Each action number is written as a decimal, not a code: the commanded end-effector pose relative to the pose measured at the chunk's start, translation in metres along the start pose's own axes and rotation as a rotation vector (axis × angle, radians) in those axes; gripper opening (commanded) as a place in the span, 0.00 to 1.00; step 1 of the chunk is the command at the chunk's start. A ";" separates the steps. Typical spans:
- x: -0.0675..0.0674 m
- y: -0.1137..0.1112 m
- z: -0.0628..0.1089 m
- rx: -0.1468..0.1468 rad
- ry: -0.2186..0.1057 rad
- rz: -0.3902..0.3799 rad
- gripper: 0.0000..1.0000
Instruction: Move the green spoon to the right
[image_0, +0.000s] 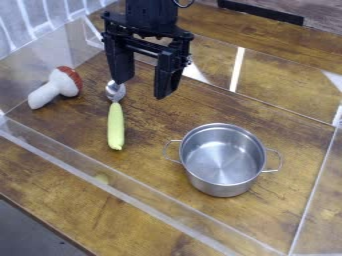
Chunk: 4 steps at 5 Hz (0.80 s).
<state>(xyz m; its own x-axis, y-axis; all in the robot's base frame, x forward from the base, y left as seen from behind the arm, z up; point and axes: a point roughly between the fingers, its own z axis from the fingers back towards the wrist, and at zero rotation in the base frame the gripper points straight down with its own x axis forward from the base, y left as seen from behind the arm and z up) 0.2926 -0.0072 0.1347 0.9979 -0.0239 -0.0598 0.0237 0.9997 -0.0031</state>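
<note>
The robot's gripper needs to close around the middle of the handle (116, 127) of the green spoon, in front of the spoon's silver bowl.
The green spoon (115, 122) lies on the wooden table, left of centre. Its yellow-green handle points toward the front and its silver bowl points back. My gripper (144, 86) hangs just behind and right of the spoon's bowl, fingers pointing down and standing wide apart. The left finger (120, 66) is well above the spoon's bowl, high over the table. Nothing sits between the fingers.
A toy mushroom (54, 88) with a white stem and red cap lies at the left. A steel pot (223, 158) with two handles stands front right. Clear plastic walls (80, 165) fence the wooden table (267, 90).
</note>
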 end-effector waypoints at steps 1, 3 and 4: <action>0.005 -0.001 -0.011 -0.005 0.036 0.062 1.00; -0.005 0.048 -0.021 -0.034 -0.024 0.446 1.00; -0.004 0.067 -0.030 -0.049 -0.028 0.523 1.00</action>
<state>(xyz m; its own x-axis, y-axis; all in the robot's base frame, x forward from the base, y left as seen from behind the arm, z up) 0.2872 0.0552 0.0945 0.8810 0.4668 -0.0771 -0.4691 0.8830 -0.0139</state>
